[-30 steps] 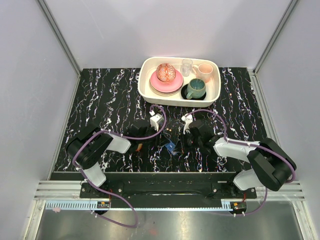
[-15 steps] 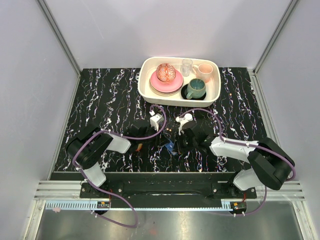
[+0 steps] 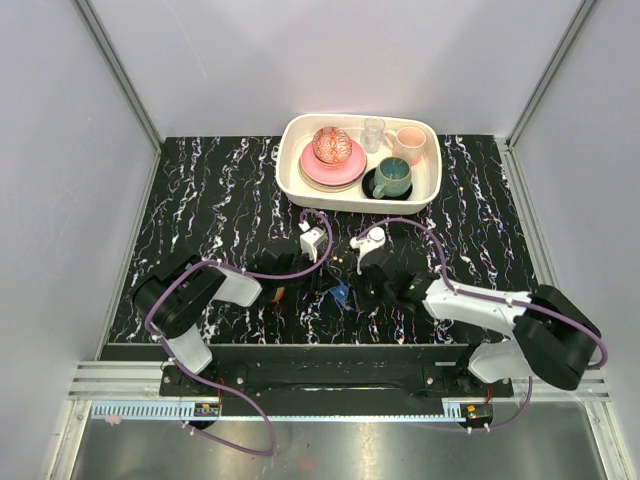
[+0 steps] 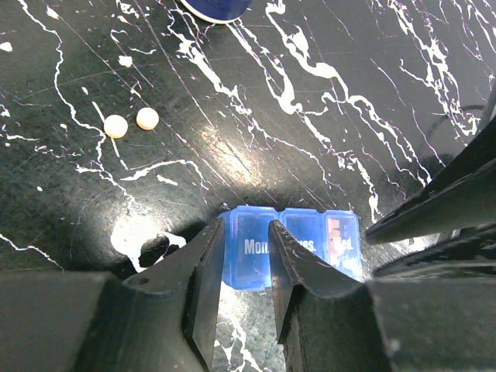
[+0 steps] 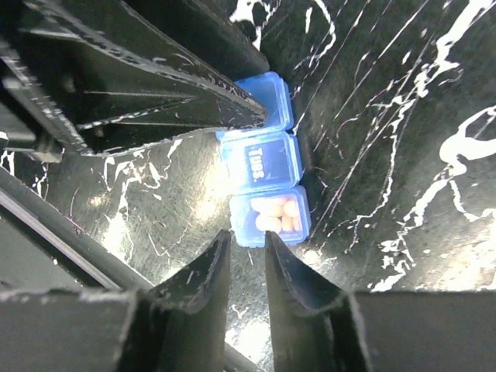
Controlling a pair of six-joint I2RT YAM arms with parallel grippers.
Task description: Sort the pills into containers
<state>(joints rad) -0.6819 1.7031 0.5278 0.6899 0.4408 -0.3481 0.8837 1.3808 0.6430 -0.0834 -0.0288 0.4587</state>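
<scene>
My right gripper will open wide, as its gap is narrower than the pill box's Wed end, then grip that end by its sides (image 5: 306, 214) and lift.
The blue translucent pill box (image 3: 340, 292) lies on the black marbled table between my two grippers. In the left wrist view the pill box (image 4: 298, 244) shows lids marked Mon, Tues, Wed. My left gripper (image 4: 244, 229) is shut, its tips at the Mon end. In the right wrist view the box (image 5: 260, 163) has orange pills (image 5: 273, 217) in its nearest compartment. My right gripper (image 5: 248, 242) is open by a narrow gap just short of that compartment, holding nothing. Two loose pale pills (image 4: 130, 122) lie on the table. The round orange cup is not clearly visible.
A white tray (image 3: 428, 190) at the back holds pink plates, a glass, a pink cup and a teal mug (image 3: 392, 177). A dark blue round object with a white rim (image 4: 218, 6) sits beyond the loose pills. A small orange item (image 3: 283, 293) lies by the left arm.
My right gripper has moved left and toward the pill box. The left arm and the box have not visibly moved.
</scene>
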